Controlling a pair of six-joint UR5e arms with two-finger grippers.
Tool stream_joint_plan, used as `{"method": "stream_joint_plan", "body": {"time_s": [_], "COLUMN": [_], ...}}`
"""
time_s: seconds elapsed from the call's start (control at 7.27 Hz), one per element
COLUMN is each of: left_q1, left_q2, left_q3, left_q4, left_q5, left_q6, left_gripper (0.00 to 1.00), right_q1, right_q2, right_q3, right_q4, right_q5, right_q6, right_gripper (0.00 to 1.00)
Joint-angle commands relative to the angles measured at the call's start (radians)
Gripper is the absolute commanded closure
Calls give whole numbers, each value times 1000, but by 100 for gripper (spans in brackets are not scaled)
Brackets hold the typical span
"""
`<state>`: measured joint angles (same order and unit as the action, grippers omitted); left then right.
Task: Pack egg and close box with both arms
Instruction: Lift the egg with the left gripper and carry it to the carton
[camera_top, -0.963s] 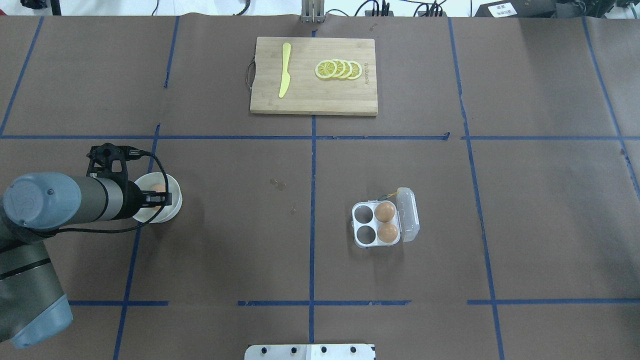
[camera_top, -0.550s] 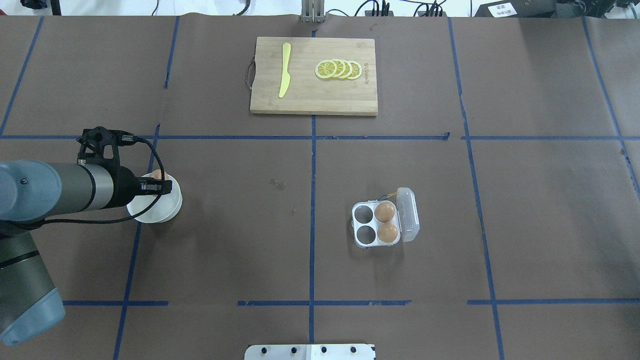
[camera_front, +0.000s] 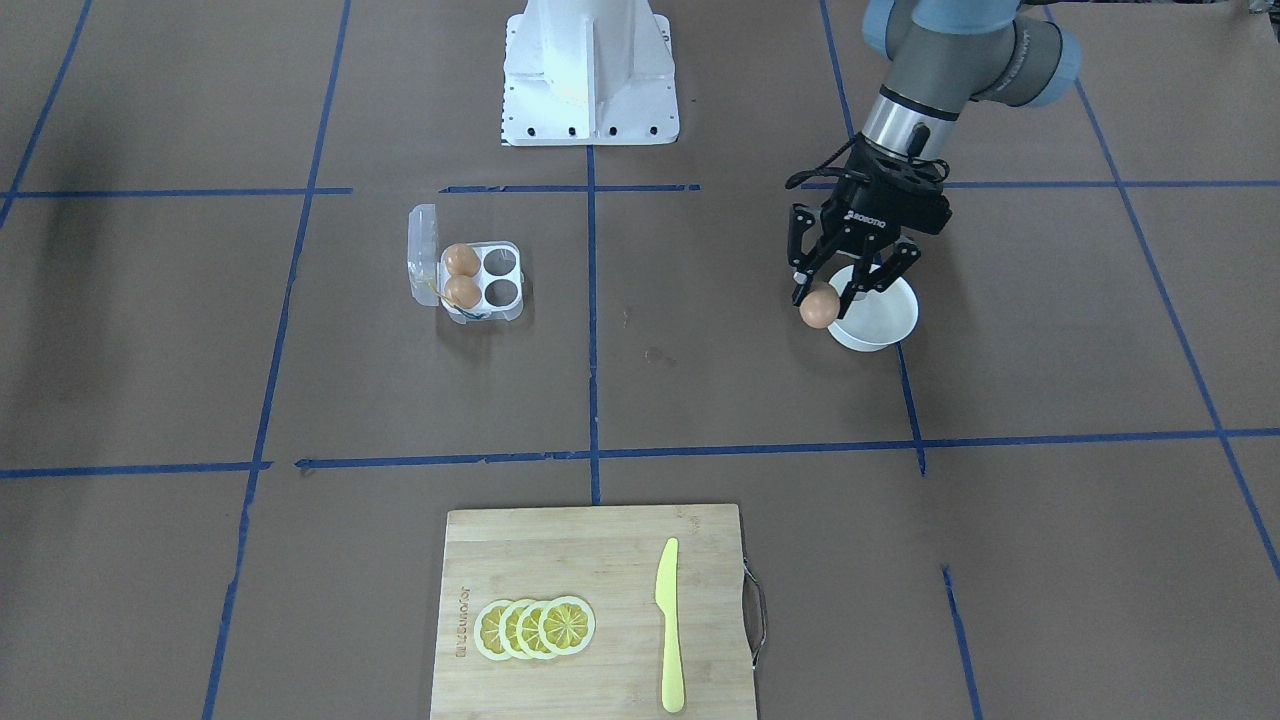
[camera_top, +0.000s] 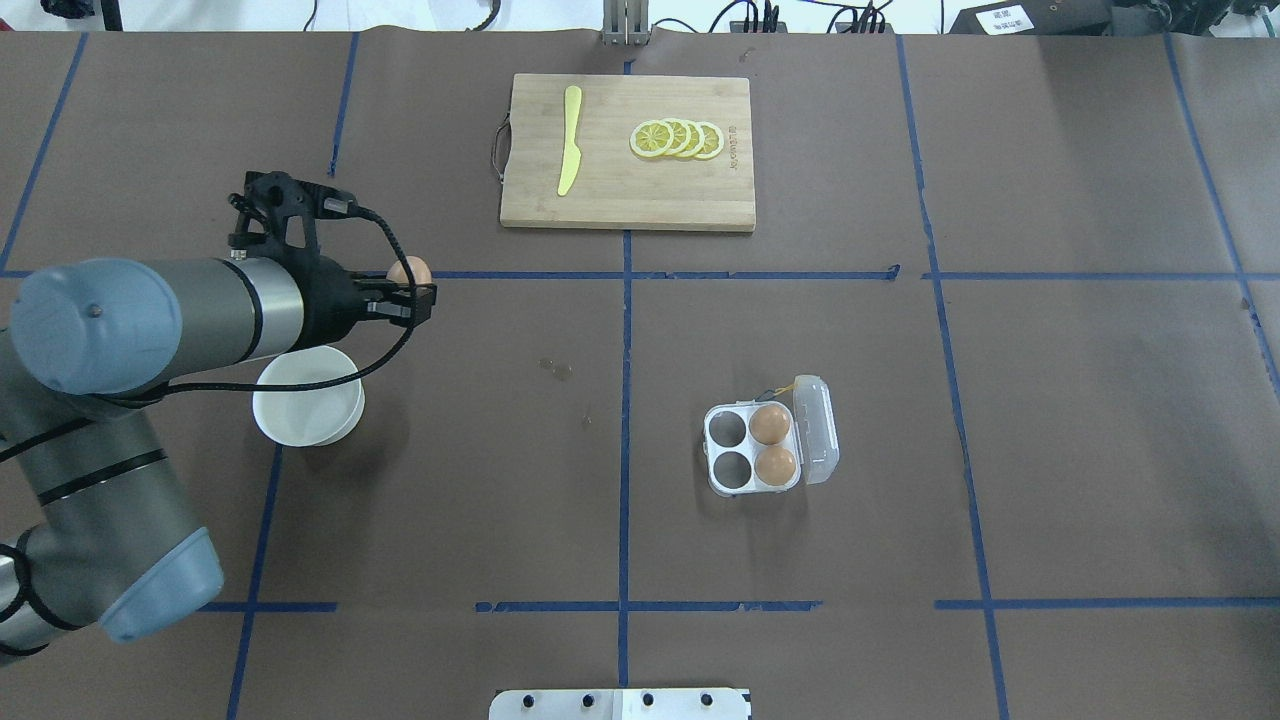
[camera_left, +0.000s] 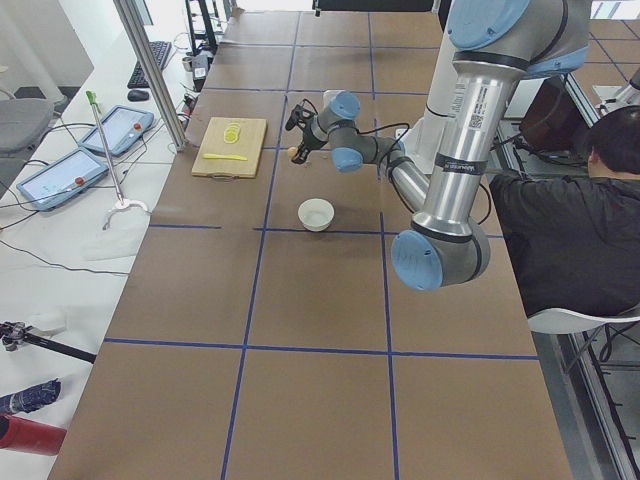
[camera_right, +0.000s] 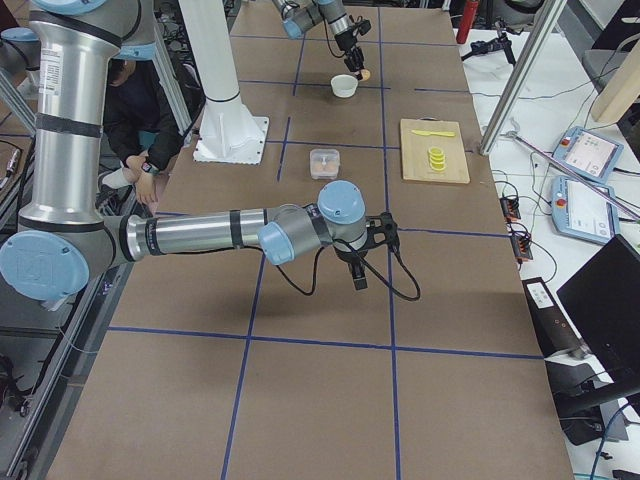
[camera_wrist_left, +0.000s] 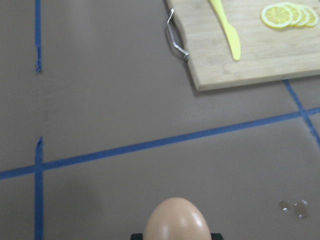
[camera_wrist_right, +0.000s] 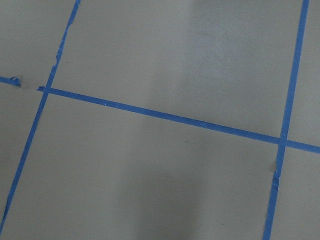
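My left gripper needs to release the egg in the clear box's empty cup nearer the white base pedestal (camera_front: 500, 259).
My left gripper (camera_top: 412, 296) is shut on an orange-brown egg (camera_top: 410, 270) and holds it in the air, above the table beside the white bowl (camera_top: 305, 412). The egg also shows in the front view (camera_front: 819, 308) and the left wrist view (camera_wrist_left: 177, 220). The clear box (camera_top: 729, 427) stands open at centre right with its lid (camera_top: 815, 428) folded to the right. Two eggs (camera_top: 769, 423) fill its right cups and the two left cups are empty. My right gripper (camera_right: 358, 275) shows only in the right side view, over bare table; I cannot tell whether it is open.
A wooden cutting board (camera_top: 628, 195) lies at the far middle with a yellow knife (camera_top: 569, 140) and lemon slices (camera_top: 677, 138). The bowl holds nothing now. Blue tape lines cross the brown table cover. The white base pedestal (camera_front: 590, 70) stands at the robot's side.
My left gripper has risen out of the bowl with the egg and moved toward the far side and a little toward the centre. The box has not moved.
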<state>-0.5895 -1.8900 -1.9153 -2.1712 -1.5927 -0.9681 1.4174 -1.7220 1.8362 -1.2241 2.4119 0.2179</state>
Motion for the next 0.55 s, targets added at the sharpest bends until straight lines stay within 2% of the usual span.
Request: {"method": "stream_joint_plan", "body": {"time_s": [0.0,0.14,0.28,0.41], "left_q1": [68,151,199,215], "left_q2": [-105,-101,-122,-139], "left_q3": [134,189,223,237], "left_q4": [-233,-386,-483,-510], "left_q5": [79,150,155,155], "left_q6": [8,53,121,143], "left_gripper": [100,100,100,100], "right_q1": [0,0,0,0], "right_q2": [-1,-2,-2,-2], "right_q3": [0,-2,-2,-2], "right_q4": [0,0,0,0], "right_q5": [-1,-2,-2,-2], "right_q6": [-2,-2,-2,-2], "right_gripper": [0,0,0,0]}}
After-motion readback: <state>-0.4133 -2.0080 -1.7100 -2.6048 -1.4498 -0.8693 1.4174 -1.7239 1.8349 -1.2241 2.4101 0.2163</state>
